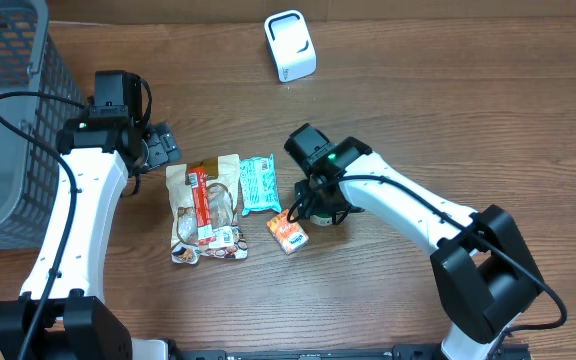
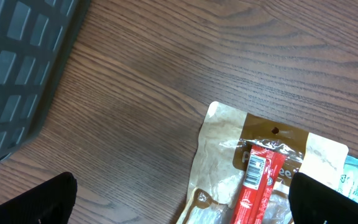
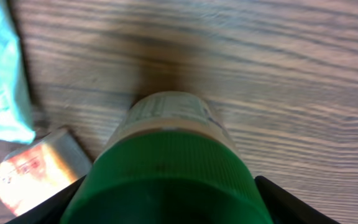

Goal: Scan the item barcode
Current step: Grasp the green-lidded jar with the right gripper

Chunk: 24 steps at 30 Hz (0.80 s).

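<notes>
The jar is next to the orange packet and its barcode is hidden, so the robot's right gripper will put it on clear wood and turn it by the green cap [image 3: 169, 165].
A jar with a green ribbed cap [image 3: 166, 174] and a pale label stands on the wooden table, filling the right wrist view. My right gripper [image 3: 169, 208] straddles the cap, a black finger [image 3: 48, 202] pressed against each side. From overhead the right gripper [image 1: 318, 205] covers the jar, just right of the orange packet [image 1: 288, 232]. The white barcode scanner [image 1: 290, 45] stands at the back of the table. My left gripper [image 1: 158, 145] hangs open near the top of the brown snack pouch [image 2: 260, 162], holding nothing.
A grey mesh basket [image 1: 8, 120] fills the left side. The brown pouch [image 1: 205, 210] carries a red stick with a barcode [image 2: 257, 168]. A teal packet [image 1: 259, 183] lies beside it, left of the right gripper.
</notes>
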Available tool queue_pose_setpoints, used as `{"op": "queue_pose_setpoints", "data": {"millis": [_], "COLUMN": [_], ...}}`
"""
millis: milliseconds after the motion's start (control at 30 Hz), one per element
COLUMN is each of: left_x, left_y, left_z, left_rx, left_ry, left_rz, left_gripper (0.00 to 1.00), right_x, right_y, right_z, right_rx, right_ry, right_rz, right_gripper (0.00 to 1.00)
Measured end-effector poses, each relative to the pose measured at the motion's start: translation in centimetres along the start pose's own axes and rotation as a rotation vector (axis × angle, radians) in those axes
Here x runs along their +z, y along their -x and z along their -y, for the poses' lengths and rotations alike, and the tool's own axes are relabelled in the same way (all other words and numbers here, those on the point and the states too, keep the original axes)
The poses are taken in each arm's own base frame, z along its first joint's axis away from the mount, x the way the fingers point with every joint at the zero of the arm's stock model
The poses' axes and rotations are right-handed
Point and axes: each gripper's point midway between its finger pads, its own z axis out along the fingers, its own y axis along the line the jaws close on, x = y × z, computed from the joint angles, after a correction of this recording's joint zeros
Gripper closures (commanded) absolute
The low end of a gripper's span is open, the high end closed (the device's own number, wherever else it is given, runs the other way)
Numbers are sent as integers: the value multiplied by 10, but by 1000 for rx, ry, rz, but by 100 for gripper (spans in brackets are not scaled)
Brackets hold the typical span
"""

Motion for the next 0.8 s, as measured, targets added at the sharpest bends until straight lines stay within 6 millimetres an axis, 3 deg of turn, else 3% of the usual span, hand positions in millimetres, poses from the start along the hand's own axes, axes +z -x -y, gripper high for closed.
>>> {"op": "queue_pose_setpoints", "data": {"millis": [333,800], "left_x": [0,0], "left_y": [0,0], "left_z": [0,0], "left_rx": [0,0], "left_ry": [0,0], "left_rz": [0,0], "left_gripper": [0,0], "right_x": [2,1], "right_y": [6,5], "right_z": [38,41], "right_rx": [84,-102], "right_ry": [-46,-55], "right_rz": [-37,-44], "right_gripper": [23,28]}}
